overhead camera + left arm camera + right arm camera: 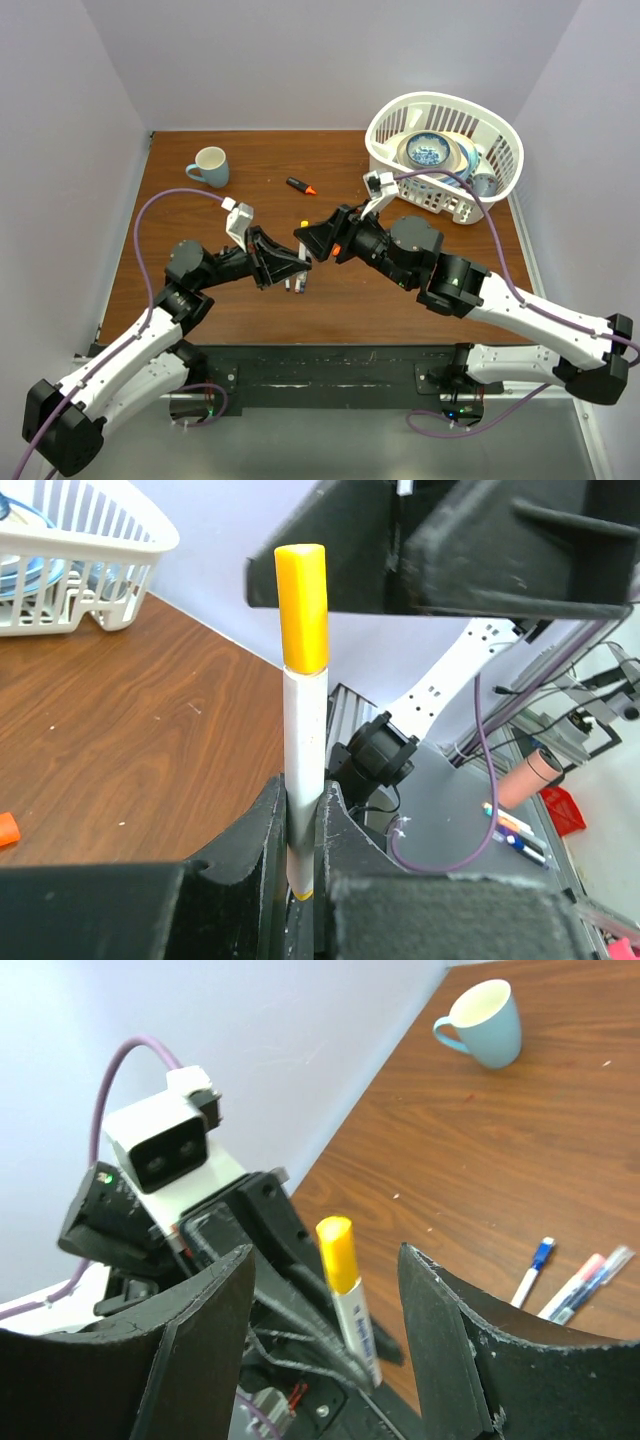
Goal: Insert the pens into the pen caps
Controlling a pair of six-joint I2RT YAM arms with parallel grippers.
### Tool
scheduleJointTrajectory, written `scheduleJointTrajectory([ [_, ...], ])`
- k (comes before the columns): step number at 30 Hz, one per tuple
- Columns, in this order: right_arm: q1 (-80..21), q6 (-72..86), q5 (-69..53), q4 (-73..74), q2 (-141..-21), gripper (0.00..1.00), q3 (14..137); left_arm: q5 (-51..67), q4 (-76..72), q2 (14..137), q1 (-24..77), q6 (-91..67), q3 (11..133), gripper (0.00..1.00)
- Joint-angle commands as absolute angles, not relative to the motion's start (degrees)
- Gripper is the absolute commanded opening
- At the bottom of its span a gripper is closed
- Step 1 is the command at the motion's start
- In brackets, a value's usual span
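Observation:
The robot's left gripper needs to release the white pen on the table (273, 274) next to the other pens, toward the side of the blue mug.
My left gripper (302, 802) is shut on a white pen (303, 740) and holds it upright above the table. A yellow pen cap (302, 608) sits on the pen's top end. My right gripper (325, 1260) is open, its fingers standing to either side of the yellow pen cap (337, 1253) with a gap on both sides. From above, the left gripper (297, 262) and right gripper (312, 240) meet tip to tip over the table's middle. More pens (297, 284) lie on the table below them, also seen from the right wrist as pens (575, 1288).
A black marker with an orange end (300, 186) lies toward the back of the table. A blue mug (209, 166) stands at the back left. A white basket (500, 135) with dishes fills the back right corner. A small orange piece (6, 828) lies on the wood.

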State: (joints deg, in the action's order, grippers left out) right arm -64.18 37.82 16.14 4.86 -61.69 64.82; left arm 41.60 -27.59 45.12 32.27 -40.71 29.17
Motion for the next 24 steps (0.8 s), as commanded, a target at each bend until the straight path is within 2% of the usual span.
scheduleJointTrajectory([
  [1, -64.3, 34.0, 19.2, 7.2, -62.2, 0.63, 68.7, 45.6, -29.9, 43.8, 32.0, -38.8, 30.1, 0.00],
  [7, -64.3, 32.3, 18.2, 8.7, -63.9, 0.59, 72.5, 47.1, -31.8, 43.0, 32.0, -39.4, 29.3, 0.00],
  [17, -64.3, 32.3, 15.3, 7.9, -64.3, 0.43, 70.8, 47.4, -31.8, 44.5, 32.0, -40.2, 30.0, 0.00],
  [20, -64.4, 33.0, 13.7, 7.5, -64.2, 0.33, 68.9, 47.3, -32.4, 44.6, 32.0, -40.5, 30.3, 0.00],
  [21, -64.4, 33.3, 13.2, 7.1, -64.0, 0.27, 67.9, 47.3, -32.9, 44.7, 32.0, -40.6, 30.4, 0.00],
  [22, -64.4, 33.7, 12.7, 6.9, -64.1, 0.17, 67.2, 47.3, -33.2, 44.8, 32.0, -41.1, 30.6, 0.00],
  [24, -64.4, 34.3, 10.6, 6.2, -64.1, 0.10, 65.5, 46.7, -34.4, 45.4, 32.0, -41.8, 30.8, 0.00],
])
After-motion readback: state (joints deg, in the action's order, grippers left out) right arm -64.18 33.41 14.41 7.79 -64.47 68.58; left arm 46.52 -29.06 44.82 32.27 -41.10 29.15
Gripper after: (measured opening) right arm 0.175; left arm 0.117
